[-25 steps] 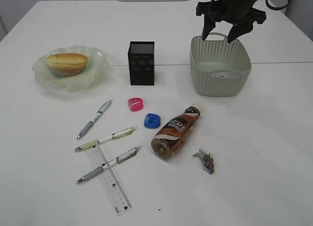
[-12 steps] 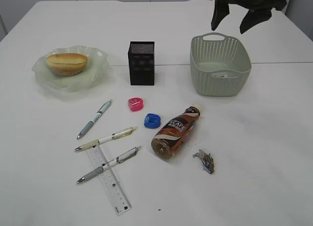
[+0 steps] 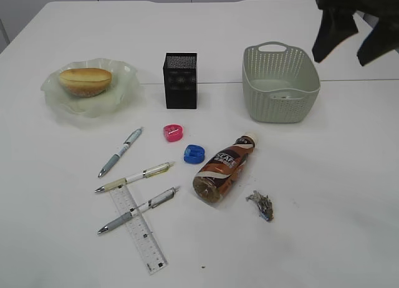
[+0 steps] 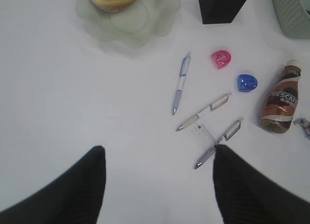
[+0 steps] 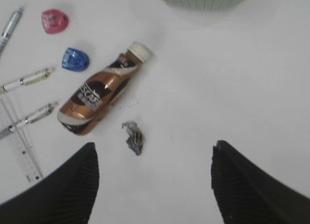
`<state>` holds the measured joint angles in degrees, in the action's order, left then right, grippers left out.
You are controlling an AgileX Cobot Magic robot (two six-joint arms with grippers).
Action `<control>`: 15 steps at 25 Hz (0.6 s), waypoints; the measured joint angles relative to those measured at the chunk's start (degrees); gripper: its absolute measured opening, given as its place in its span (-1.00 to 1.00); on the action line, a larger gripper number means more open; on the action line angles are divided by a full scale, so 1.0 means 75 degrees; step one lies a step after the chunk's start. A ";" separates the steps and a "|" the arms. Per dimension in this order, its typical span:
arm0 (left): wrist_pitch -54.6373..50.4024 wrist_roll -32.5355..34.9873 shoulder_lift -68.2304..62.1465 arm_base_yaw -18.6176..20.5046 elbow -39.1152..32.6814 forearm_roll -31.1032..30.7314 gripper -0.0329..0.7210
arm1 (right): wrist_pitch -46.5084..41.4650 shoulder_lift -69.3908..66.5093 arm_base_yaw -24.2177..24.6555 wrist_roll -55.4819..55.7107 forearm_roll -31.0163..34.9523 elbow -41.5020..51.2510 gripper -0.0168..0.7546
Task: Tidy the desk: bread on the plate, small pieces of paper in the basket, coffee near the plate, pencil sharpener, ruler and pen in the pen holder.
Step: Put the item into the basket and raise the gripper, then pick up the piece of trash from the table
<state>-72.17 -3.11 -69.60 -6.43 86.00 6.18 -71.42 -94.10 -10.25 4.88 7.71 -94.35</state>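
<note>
The robot's right gripper will next close on the thick dark end (image 3: 266, 211) (image 5: 136, 142) of the crumpled paper scrap beside the coffee bottle.
The bread (image 3: 85, 80) lies on the pale green plate (image 3: 93, 105) at the back left. The black pen holder (image 3: 180, 80) and the green basket (image 3: 280, 82) stand behind the clutter. Three pens (image 3: 120, 152) and the clear ruler (image 3: 139, 230) lie front left, with a pink sharpener (image 3: 172, 133) and a blue sharpener (image 3: 194, 153) beside them. The coffee bottle (image 3: 223, 169) lies on its side, and a crumpled paper scrap (image 3: 262, 205) sits just right of it. My right gripper (image 3: 349, 42) hangs open and empty, high beside the basket. My left gripper (image 4: 158, 151) is open and empty above bare table.
White table all round. A seam in the tabletop runs behind the pen holder and the basket. In the right wrist view the paper scrap (image 5: 133, 136) lies just to the front right of the bottle (image 5: 99, 95).
My right gripper has risen from over the basket and swung to the right, still open. Nothing on the table has moved.
</note>
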 joint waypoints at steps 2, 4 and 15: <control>0.0000 0.0000 0.0000 0.0000 0.0000 0.0059 0.42 | 0.0000 0.0461 0.0000 -0.0028 0.0000 0.0661 0.42; 0.0000 0.0000 0.0000 0.0000 0.0000 0.0130 0.42 | 0.0000 0.0827 0.0000 -0.0064 0.0000 0.1263 0.42; 0.0000 0.0000 0.0000 0.0000 0.0000 0.0219 0.42 | 0.3825 0.2192 -0.0853 -0.1056 0.0014 0.4736 0.42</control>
<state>-72.17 -3.11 -69.60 -6.43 86.00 7.82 -42.73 -77.66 -16.64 -3.04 7.81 -58.83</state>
